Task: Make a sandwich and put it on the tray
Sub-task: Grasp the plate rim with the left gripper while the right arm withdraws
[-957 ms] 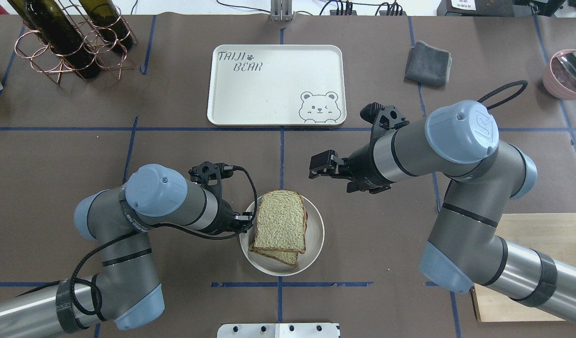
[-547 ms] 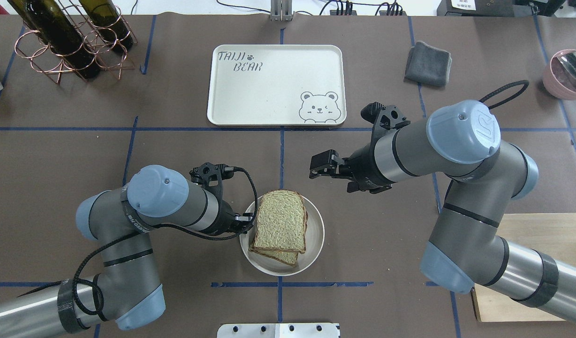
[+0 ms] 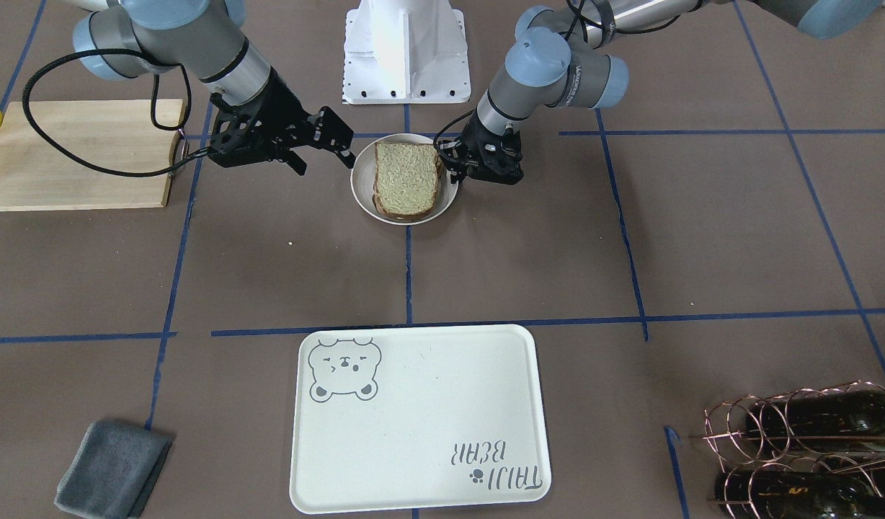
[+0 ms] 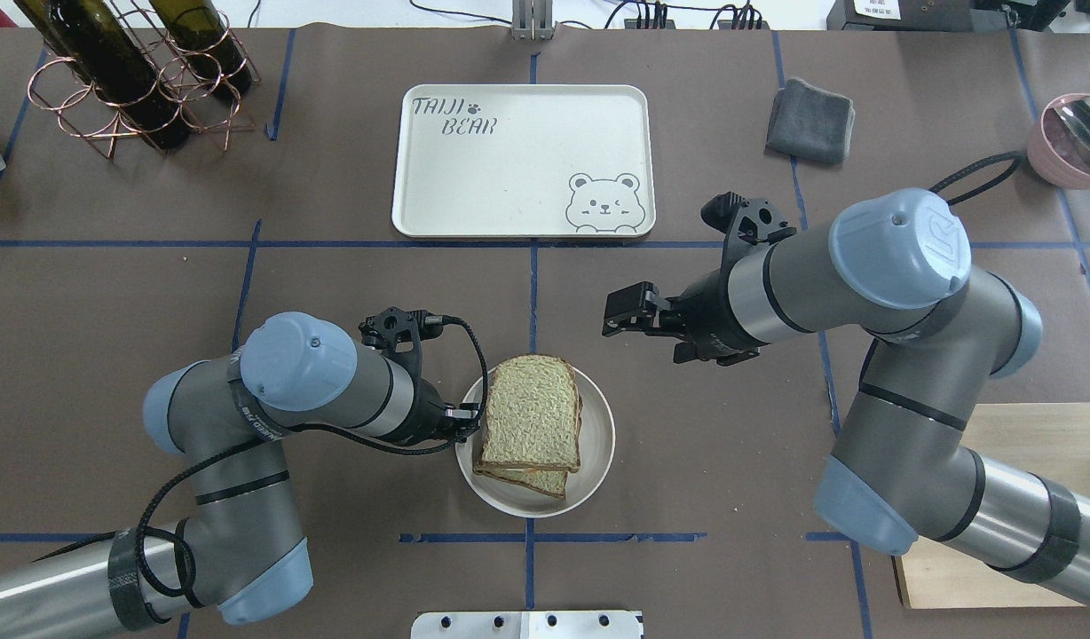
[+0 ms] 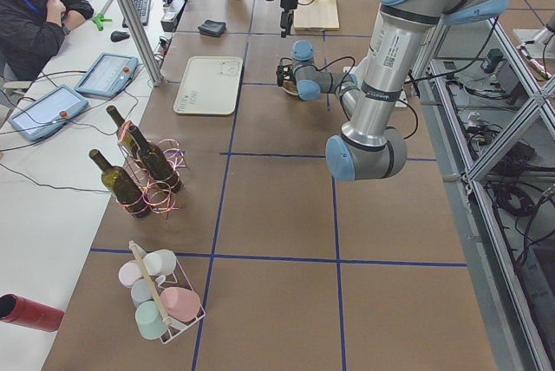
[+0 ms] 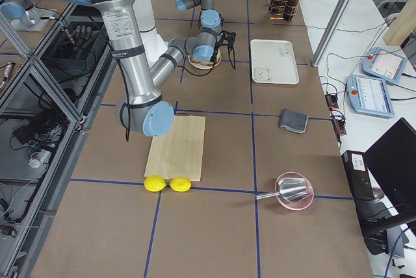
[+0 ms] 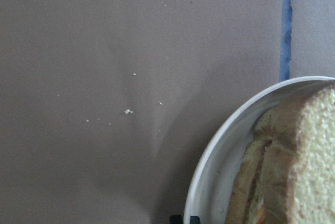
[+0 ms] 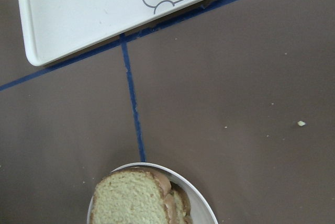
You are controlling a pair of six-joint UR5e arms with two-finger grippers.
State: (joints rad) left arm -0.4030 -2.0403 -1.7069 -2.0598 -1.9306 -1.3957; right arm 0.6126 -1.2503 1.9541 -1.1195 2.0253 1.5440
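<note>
Next, my left gripper sets down the cream plate on the tray [image 3: 435,425] between the bear drawing and the lettering.
The sandwich [image 4: 532,413], two slices of speckled tan bread with dark crust, lies stacked on a small round cream plate [image 4: 598,444]; no egg shows. My left gripper [image 4: 467,417] is at the plate's left rim and shut on it; in the left wrist view the rim [image 7: 220,156] and the bread [image 7: 309,171] fill the lower right. My right gripper [image 4: 618,315] is open and empty, hovering up and to the right of the plate. The cream bear tray [image 4: 509,169] lies bare further back. The front view shows the sandwich [image 3: 406,180] and the tray [image 3: 428,418].
A wooden cutting board [image 4: 1024,444] lies under my right arm, with two lemons [image 6: 168,184] beside it. A grey cloth [image 4: 811,120] and a pink bowl [image 4: 1073,138] are at the back right. A wire rack with wine bottles [image 4: 137,71] stands at the back left.
My right gripper has drawn back to the right, away from the plate. The plate with the sandwich has shifted very slightly toward the tray. The left arm has barely moved.
</note>
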